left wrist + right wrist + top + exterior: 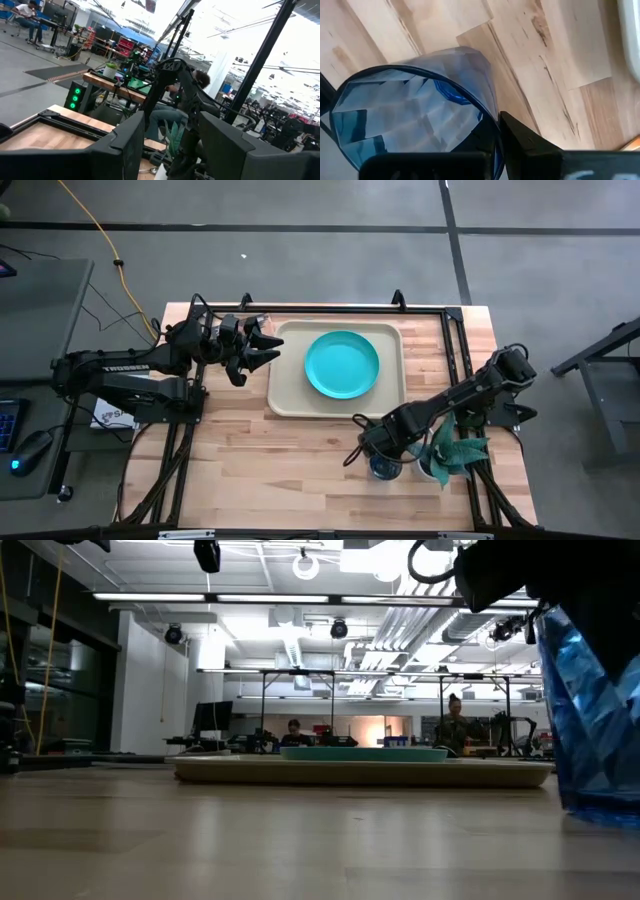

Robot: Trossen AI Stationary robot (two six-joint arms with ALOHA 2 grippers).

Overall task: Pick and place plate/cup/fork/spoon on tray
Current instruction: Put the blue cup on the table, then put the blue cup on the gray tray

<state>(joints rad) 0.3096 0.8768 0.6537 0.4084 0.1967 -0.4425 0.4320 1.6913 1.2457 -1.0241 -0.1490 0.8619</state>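
Note:
My right arm is crowding the plant's leaves with this hold on the cup. Next, my right gripper opens and then grasps the cup's rim nearer the tray (473, 99).
The turquoise plate (342, 364) lies flat in the beige tray (290, 395) at the table's far middle; both also show in the low view, the plate (362, 753) on the tray (360, 772). The dark-blue cup (384, 469) stands near the table's front right, large at the right of the low view (592, 720). My right gripper (386, 452) is above it, shut on it. My left gripper (272, 345) hangs open and empty over the tray's left rim. The fork and the spoon do not plainly show. My right gripper holds the cup by its rim (492, 127), one finger inside the cup and one finger (525, 142) outside against the wall. The fingers come from above, slanting in from the table's right. The cup stays upright; whether its base is clear of the table I cannot tell.
A white pot with a teal leafy plant (450, 452) stands right beside the cup, under my right arm. A black metal frame (452, 340) runs along the table's far and right sides. A printed booklet (112, 416) lies under my left arm's base.

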